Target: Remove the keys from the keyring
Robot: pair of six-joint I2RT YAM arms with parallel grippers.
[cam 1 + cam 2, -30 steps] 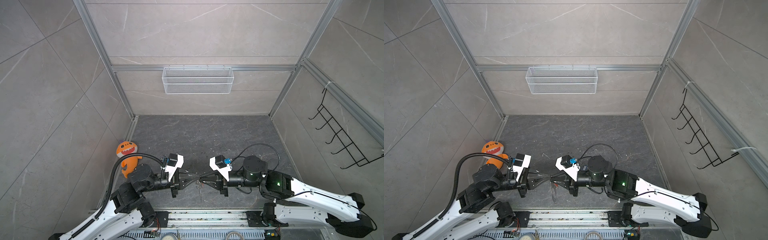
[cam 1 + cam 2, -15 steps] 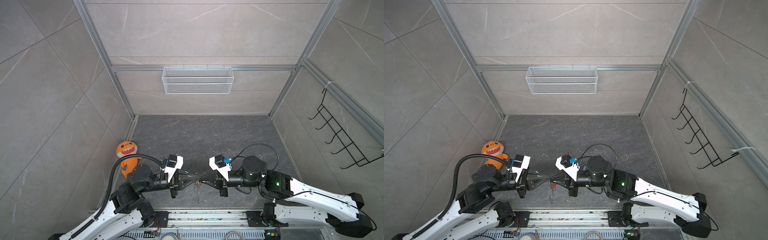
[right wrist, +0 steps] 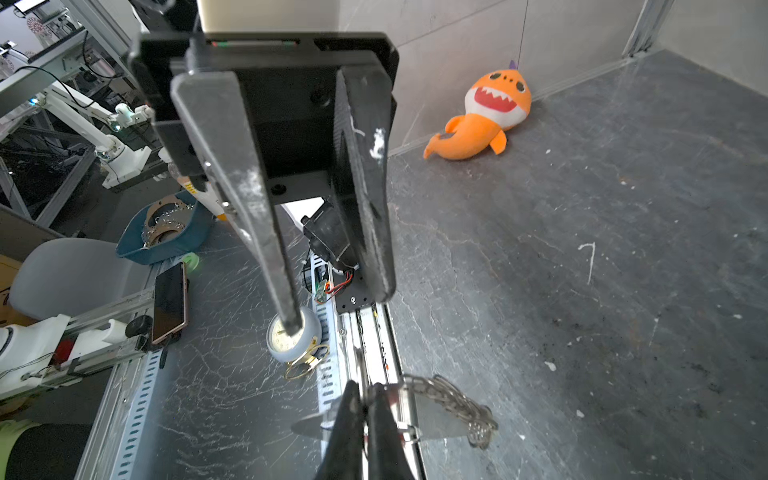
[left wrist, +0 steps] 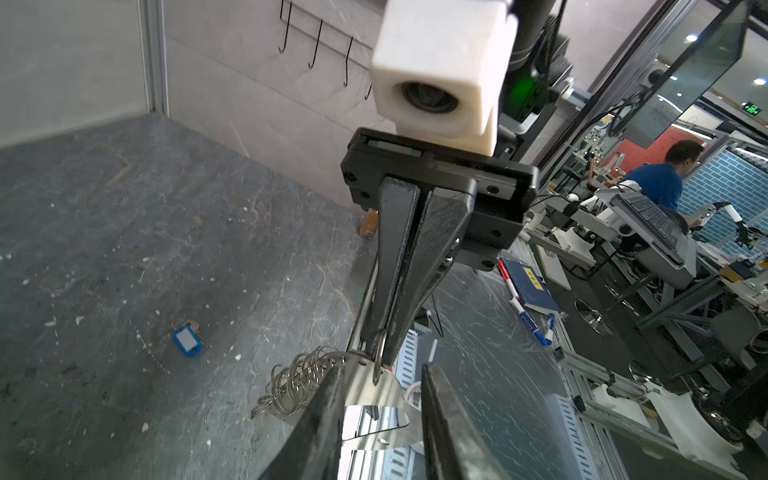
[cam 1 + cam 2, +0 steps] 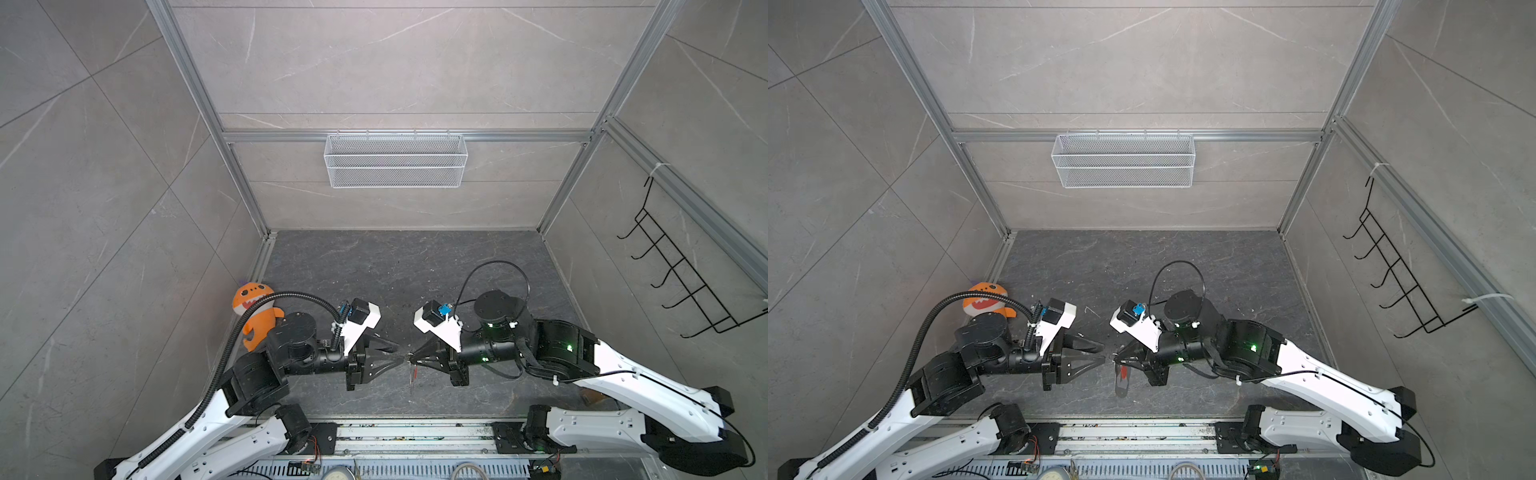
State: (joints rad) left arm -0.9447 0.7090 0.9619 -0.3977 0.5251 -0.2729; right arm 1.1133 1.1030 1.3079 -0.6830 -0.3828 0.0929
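Observation:
The right gripper's fingers cover the ring beside the red tag, so next the left gripper takes the part of the ring (image 4: 360,364) that sticks out past them before the right gripper opens and grips again.
My right gripper (image 3: 363,401) is shut on the thin ring of the keyring (image 4: 376,399), whose shiny oval fob (image 3: 432,422) and looped chain (image 4: 299,384) hang below the fingertips. A key with a red tag (image 5: 1124,371) dangles against the fob. Facing it from the left, my left gripper (image 4: 382,374) is open; its jaws stand on either side of the fob without gripping it. In both top views the two grippers (image 5: 398,353) (image 5: 412,356) nearly meet above the front of the floor. The key with a blue tag (image 4: 188,340) lies loose on the dark floor.
An orange plush shark (image 5: 255,309) sits by the left wall behind my left arm. A white wire basket (image 5: 395,160) hangs on the back wall and a black hook rack (image 5: 681,282) on the right wall. The metal rail (image 5: 415,434) borders the floor's front edge.
My left gripper has opened and let go of the keyring, which now hangs from the right gripper alone. The right gripper closed fully on the ring. Both arms shifted slightly toward the back, and the right arm's wrist turned.

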